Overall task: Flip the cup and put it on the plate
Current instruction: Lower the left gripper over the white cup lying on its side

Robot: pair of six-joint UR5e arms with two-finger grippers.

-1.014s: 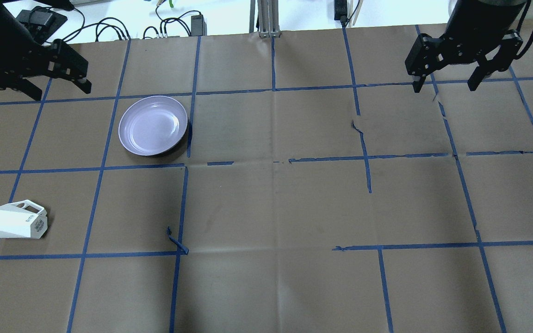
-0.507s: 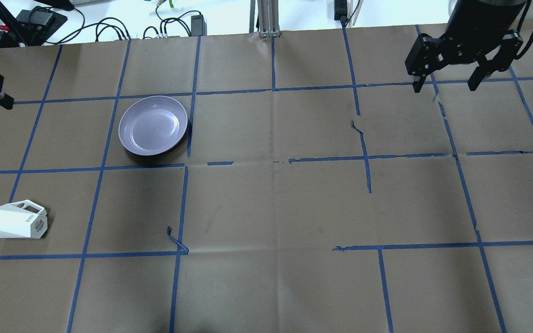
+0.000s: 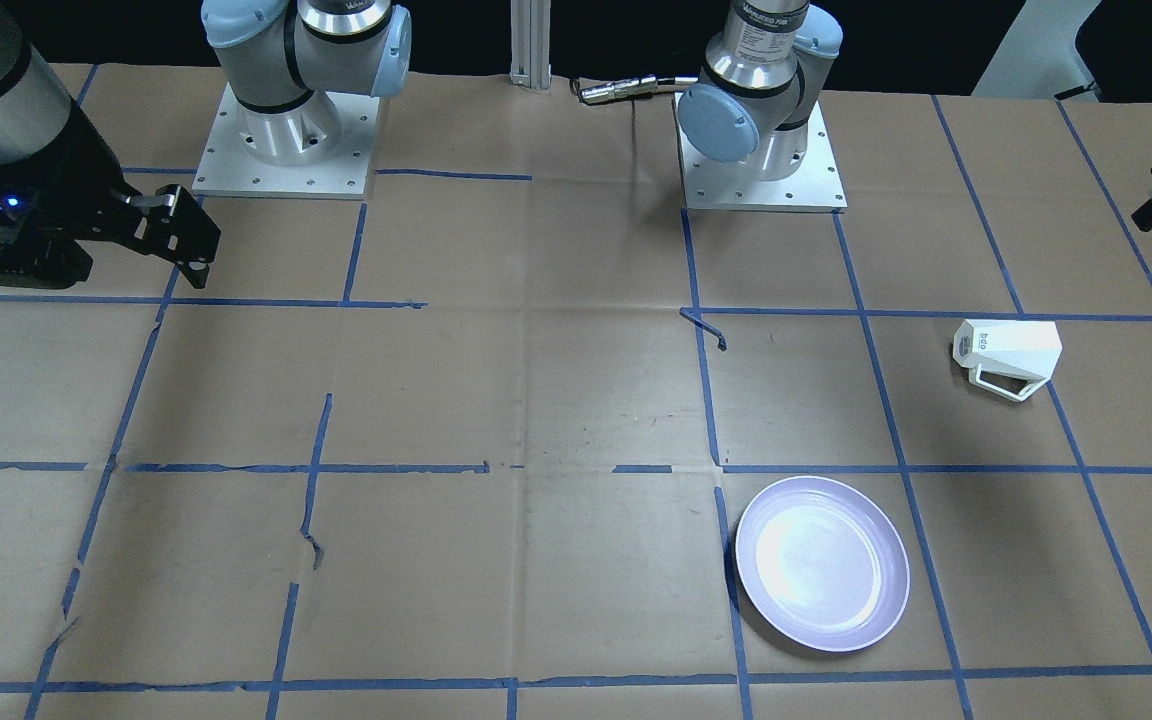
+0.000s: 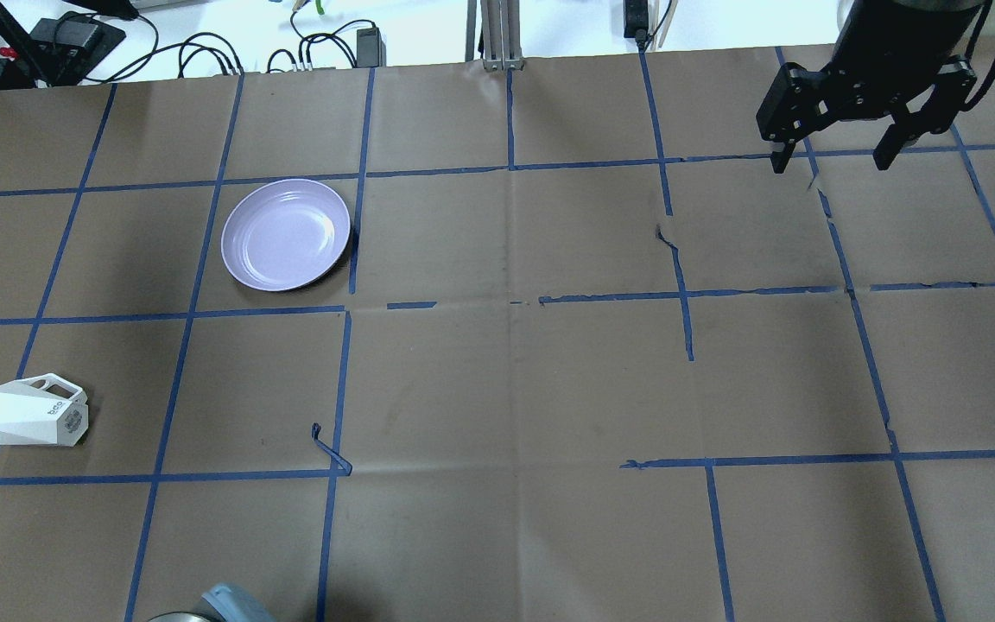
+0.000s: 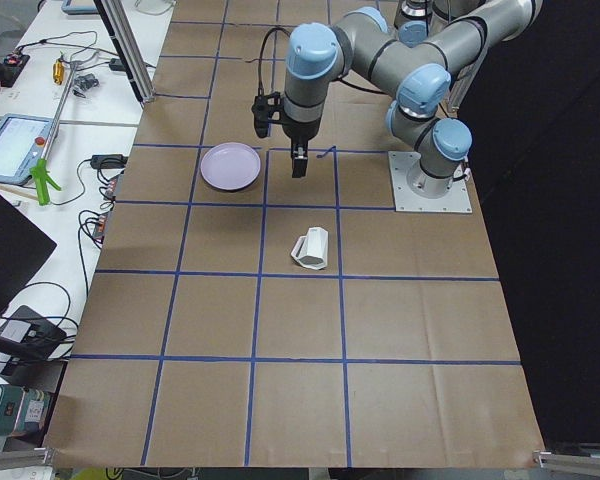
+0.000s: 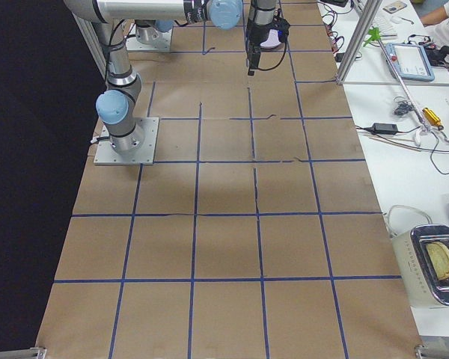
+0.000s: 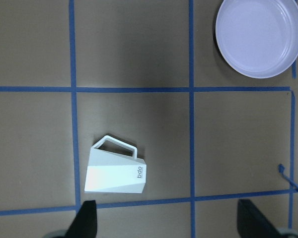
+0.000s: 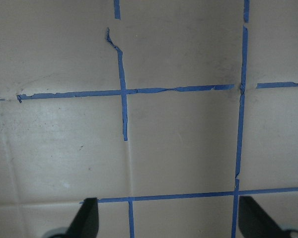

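Next, I take my left gripper to the white faceted cup and close it on the cup's rim (image 3: 1053, 323) (image 7: 87, 191) opposite its handle.
The white faceted cup (image 4: 29, 421) lies on its side at the table's near left, handle towards the far edge; it also shows in the front view (image 3: 1006, 352) and the left wrist view (image 7: 115, 171). The lavender plate (image 4: 286, 234) sits empty farther in, also in the front view (image 3: 822, 563) and the left wrist view (image 7: 259, 37). My left gripper (image 7: 170, 223) is open and empty, high above the table and apart from the cup; it is at the bottom left corner of the overhead view. My right gripper (image 4: 834, 160) is open and empty over the far right.
Both arm bases (image 3: 286, 130) (image 3: 761, 150) stand at the robot's side of the table. Cables and power bricks (image 4: 325, 47) lie beyond the far edge. Blue tape lines cross the brown paper, torn in places (image 4: 674, 250).
My left gripper has moved to the bottom left corner of the overhead view. The cup, the plate and my right gripper have not moved.
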